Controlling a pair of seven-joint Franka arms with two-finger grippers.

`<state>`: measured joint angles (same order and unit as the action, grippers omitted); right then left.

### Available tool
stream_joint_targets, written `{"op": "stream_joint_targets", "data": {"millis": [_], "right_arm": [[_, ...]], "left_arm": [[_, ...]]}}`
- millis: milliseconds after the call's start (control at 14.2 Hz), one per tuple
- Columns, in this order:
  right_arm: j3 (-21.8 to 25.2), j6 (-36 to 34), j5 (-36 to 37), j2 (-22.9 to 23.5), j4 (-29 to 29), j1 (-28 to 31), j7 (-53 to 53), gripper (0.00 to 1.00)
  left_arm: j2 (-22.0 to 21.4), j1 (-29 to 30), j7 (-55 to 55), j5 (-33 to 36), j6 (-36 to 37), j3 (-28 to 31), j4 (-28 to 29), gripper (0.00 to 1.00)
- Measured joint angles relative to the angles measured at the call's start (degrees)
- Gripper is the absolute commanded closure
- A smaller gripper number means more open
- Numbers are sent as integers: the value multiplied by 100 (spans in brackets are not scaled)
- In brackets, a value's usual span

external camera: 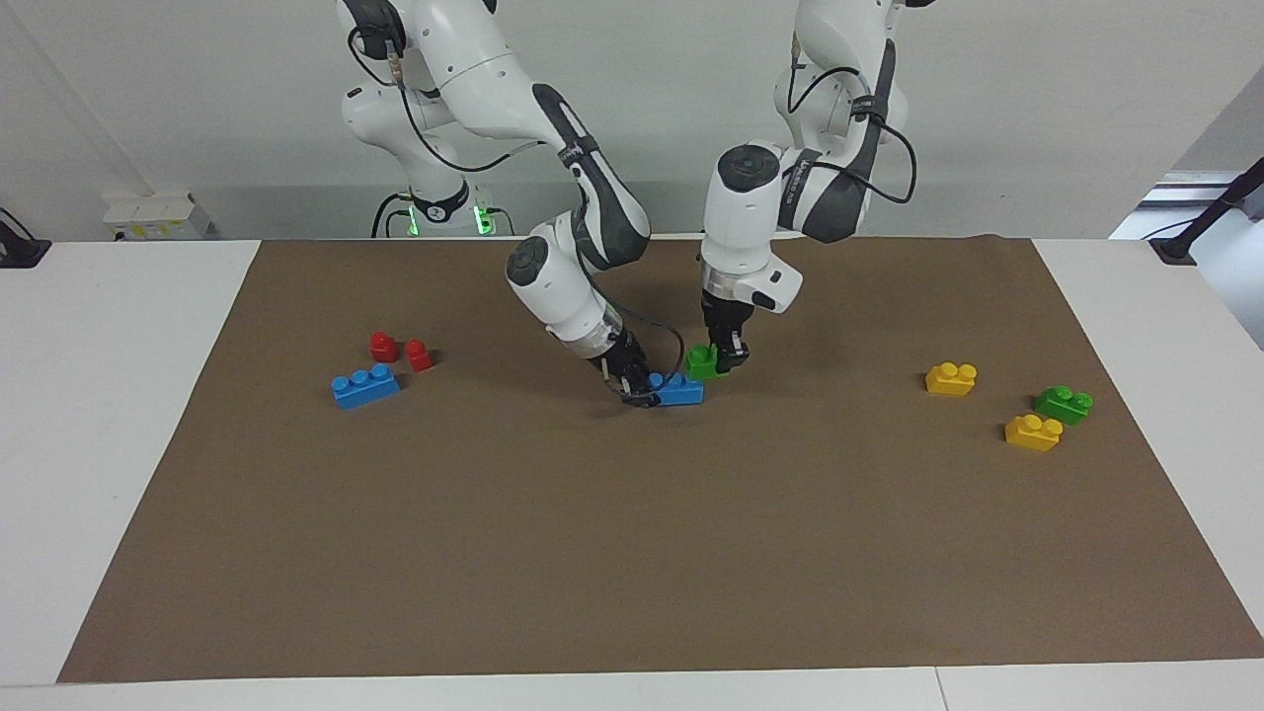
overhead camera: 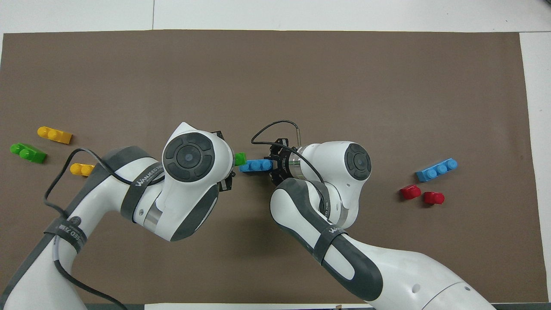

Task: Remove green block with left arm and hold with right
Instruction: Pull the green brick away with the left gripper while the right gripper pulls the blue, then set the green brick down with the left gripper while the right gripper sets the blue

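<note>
Next, I release the bright green block from my left gripper on the bare brown mat just inward of the yellow bricks (overhead camera: 123, 132).
The bright green block (external camera: 703, 362) (overhead camera: 240, 159) sits tilted at the end of a blue three-stud brick (external camera: 681, 392) (overhead camera: 255, 165) in the middle of the brown mat (external camera: 632, 553). I cannot tell whether the two bricks still touch. My left gripper (external camera: 728, 353) comes down from above and is shut on the green block; in the overhead view its wrist hides the fingers. My right gripper (external camera: 637, 387) (overhead camera: 274, 166), with the wire loop, is shut on the blue brick's other end, low at the mat.
Toward the right arm's end lie a second blue brick (external camera: 365, 385) (overhead camera: 437, 169) and two small red bricks (external camera: 383, 346) (external camera: 419, 355). Toward the left arm's end lie two yellow bricks (external camera: 951, 378) (external camera: 1033, 432) and a darker green brick (external camera: 1064, 404) (overhead camera: 28, 152).
</note>
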<state>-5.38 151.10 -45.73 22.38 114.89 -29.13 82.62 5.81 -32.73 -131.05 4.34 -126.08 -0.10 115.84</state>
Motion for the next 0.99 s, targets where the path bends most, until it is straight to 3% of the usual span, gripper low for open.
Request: {"op": "stream_joint_targets", "data": {"millis": [212,353,565,989], "right_arm": [[34,-1020,633,-8,-601,566,-5,100],[58,-1834,1147,-23,-1090,1222,-224,100],[85,-2790,1305,-30,-1548,2312,-1116,100],[93,-3222,1328,-19,-1225,3797,-2069,100]], "left_arm": [[-84,336,454,0,19,7,0,100],[-84,631,977,0,20,11,3,100],[-83,1093,1984,-15,19,18,4,100],[-70,2027,3983,-171,8,18,8,100]]}}
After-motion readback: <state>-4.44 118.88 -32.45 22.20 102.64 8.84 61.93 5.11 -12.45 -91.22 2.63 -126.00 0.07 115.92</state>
